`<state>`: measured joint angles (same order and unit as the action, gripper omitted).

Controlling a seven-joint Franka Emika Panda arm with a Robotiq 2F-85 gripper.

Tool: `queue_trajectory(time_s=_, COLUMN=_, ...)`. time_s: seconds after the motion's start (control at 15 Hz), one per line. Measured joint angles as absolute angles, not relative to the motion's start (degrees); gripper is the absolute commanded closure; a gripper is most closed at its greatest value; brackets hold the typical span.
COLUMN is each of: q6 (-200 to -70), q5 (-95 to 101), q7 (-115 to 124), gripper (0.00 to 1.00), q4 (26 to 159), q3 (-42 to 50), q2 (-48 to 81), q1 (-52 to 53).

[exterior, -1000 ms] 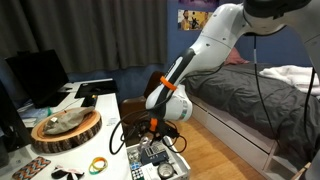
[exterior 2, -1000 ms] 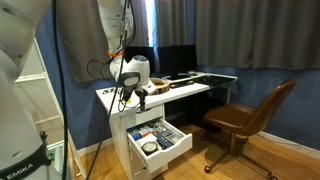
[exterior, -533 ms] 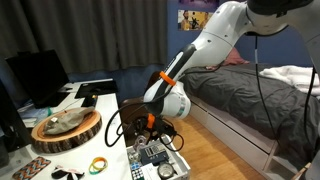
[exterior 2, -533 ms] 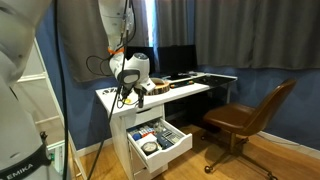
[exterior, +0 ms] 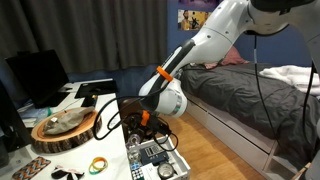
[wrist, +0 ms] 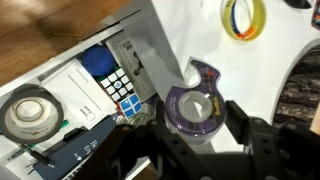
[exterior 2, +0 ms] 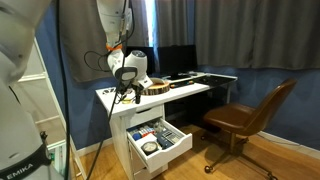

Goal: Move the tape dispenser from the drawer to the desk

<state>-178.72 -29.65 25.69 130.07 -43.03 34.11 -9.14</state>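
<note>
Next, my gripper puts the purple tape dispenser down on the white desk (exterior: pixel 112 136) (wrist: pixel 235 102), close beside the round wooden tray.
In the wrist view my gripper (wrist: pixel 195 122) is shut on the purple tape dispenser (wrist: pixel 195 105), one dark finger on each side of it. It hangs over the boundary between the open white drawer (wrist: pixel 66 58) and the white desk (wrist: pixel 195 35). In both exterior views the gripper (exterior: pixel 140 122) (exterior 2: pixel 125 93) is above desk-top height, over the drawer (exterior: pixel 172 160) (exterior 2: pixel 172 152) and beside the desk's edge (exterior: pixel 100 102) (exterior 2: pixel 190 88). The dispenser itself is too small to make out in those views.
The drawer holds a Rubik's cube (wrist: pixel 118 85), a grey tape roll (wrist: pixel 28 113) and other small items. A yellow ring (wrist: pixel 244 17) and a round wooden tray (exterior: pixel 65 128) lie on the desk. A brown chair (exterior 2: pixel 245 120) and a bed (exterior: pixel 250 90) stand nearby.
My gripper has risen from the drawer and moved toward the desk's edge, still carrying the tape dispenser. The drawer and the desk items have not moved.
</note>
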Motion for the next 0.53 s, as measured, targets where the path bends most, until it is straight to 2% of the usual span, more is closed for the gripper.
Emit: queue_trajectory(time_s=0.53, q6=-177.42, q5=-42.74, q7=28.43, gripper=0.64, q4=119.66, q3=-46.09, q2=37.21, q1=-7.47)
